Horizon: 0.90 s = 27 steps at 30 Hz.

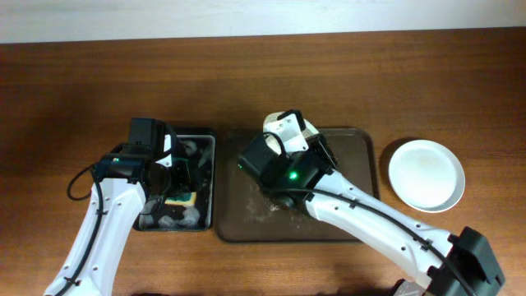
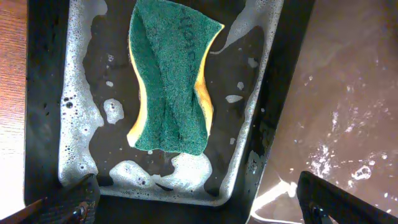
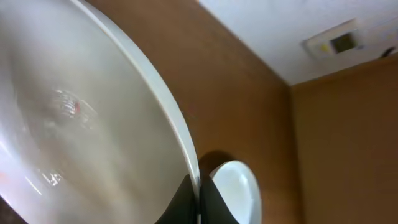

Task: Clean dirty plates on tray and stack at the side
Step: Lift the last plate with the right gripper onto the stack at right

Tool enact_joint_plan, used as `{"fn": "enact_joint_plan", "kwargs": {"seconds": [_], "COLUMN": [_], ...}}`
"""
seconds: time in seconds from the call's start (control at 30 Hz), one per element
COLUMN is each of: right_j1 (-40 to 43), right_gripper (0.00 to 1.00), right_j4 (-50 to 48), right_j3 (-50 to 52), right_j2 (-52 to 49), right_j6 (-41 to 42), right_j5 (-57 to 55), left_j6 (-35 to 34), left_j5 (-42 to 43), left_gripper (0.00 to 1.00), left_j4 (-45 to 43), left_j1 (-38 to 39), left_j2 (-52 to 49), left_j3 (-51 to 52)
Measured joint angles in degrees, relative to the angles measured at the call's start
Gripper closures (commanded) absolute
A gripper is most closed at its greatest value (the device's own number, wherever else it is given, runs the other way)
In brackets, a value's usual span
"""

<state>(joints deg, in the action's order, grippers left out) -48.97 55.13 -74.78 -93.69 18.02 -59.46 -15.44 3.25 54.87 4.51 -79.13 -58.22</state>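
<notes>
My right gripper needs to release the tilted white plate that I have, setting it on top of the flat white plate (image 1: pixel 426 176) (image 3: pixel 237 193) beside the tray.
My right gripper (image 1: pixel 294 138) is shut on the rim of a white plate (image 1: pixel 309 129) and holds it tilted on edge above the back of the dark brown tray (image 1: pixel 357 168). In the right wrist view the fingers (image 3: pixel 199 200) pinch the rim, and the plate (image 3: pixel 81 124) shows a small red smear and water marks. A second white plate (image 1: pixel 426 174) lies flat on the table right of the tray; it also shows in the right wrist view (image 3: pixel 239 190). My left gripper (image 2: pixel 199 208) is open over the sponge container, above a green and yellow sponge (image 2: pixel 171 78). A third plate is not in view.
The black sponge container (image 1: pixel 207 144) with foamy water stands directly left of the tray; its rim also shows in the left wrist view (image 2: pixel 43 93). The tray floor (image 2: pixel 348 93) is wet with bits of foam. Bare wooden table (image 1: pixel 66 99) surrounds both.
</notes>
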Motion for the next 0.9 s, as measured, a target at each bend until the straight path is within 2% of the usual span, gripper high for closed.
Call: {"fn": "enact_joint_plan", "kwargs": {"seconds": [0.13,0.7,0.9], "right_j1": [-0.3,-0.3,-0.3], "right_gripper": [0.96,0.96,0.96], "right_j4": [-0.1,-2.7,-3.6], "right_j3": [0.0,0.0,0.0], "right_j2": [0.0,0.0,0.0], "right_j6": [0.0,-0.1,-5.8], "right_j5": [-4.6,-7.0,-11.7], "left_j6": [0.0,0.0,0.0], "left_j5": [0.0,0.0,0.0], "left_gripper": [0.01,0.01,0.01], "left_j4": [0.0,0.0,0.0], "left_j1": [0.0,0.0,0.0], "left_j2": [0.0,0.0,0.0], "left_j3": [0.0,0.0,0.0]}}
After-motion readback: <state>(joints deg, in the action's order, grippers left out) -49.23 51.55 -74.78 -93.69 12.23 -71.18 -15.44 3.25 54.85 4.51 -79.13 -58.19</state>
